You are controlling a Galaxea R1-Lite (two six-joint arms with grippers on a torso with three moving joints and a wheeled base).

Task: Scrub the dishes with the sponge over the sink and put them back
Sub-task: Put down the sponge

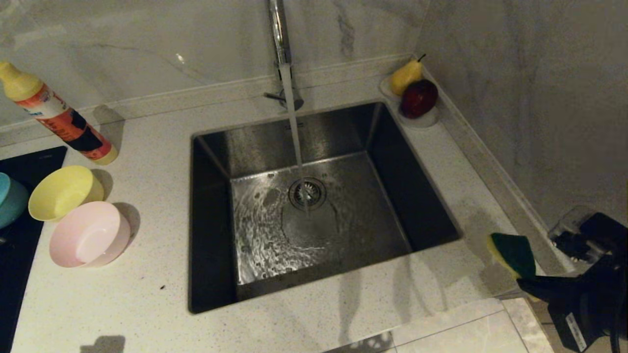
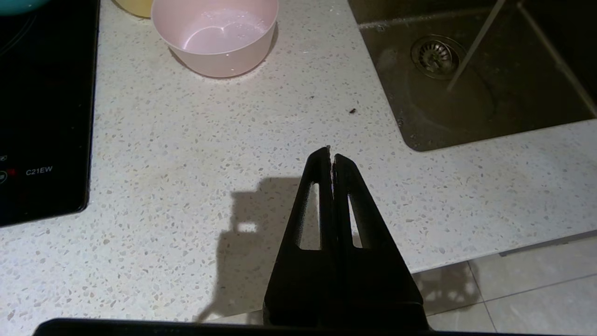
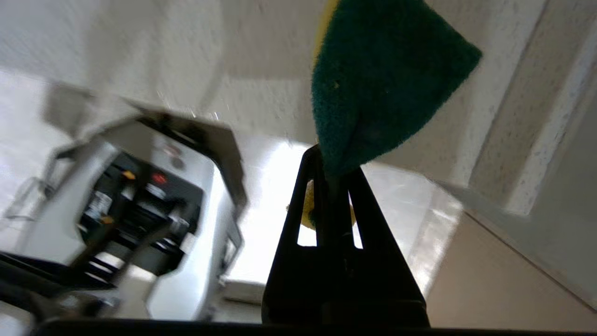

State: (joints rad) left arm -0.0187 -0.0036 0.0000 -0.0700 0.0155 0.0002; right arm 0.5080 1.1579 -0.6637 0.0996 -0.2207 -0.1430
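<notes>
The sponge will leave my right gripper on the counter strip (image 1: 486, 204) between the sink and the side.
My right gripper (image 1: 527, 283) is at the counter's right front corner, shut on the sponge (image 1: 512, 252). The sponge's dark green face (image 3: 378, 84) sticks out past the black fingers (image 3: 322, 186), with yellow foam squeezed between them. Left of the sink (image 1: 314, 206) stand the dishes: a pale yellow bowl (image 1: 61, 191), a pale pink bowl (image 1: 88, 234) in front of it and a light blue bowl (image 1: 10, 198) at the frame edge. The pink bowl (image 2: 214, 35) also shows in the left wrist view. My left gripper (image 2: 331, 156) hangs shut and empty over the counter's front edge.
Water runs from the chrome tap (image 1: 280, 44) onto the drain strainer (image 1: 307, 192). A detergent bottle (image 1: 59, 115) stands at the back left, beside a black hob (image 1: 19, 235). A pear (image 1: 406, 76) and a red apple (image 1: 418, 98) sit on a dish in the back right corner.
</notes>
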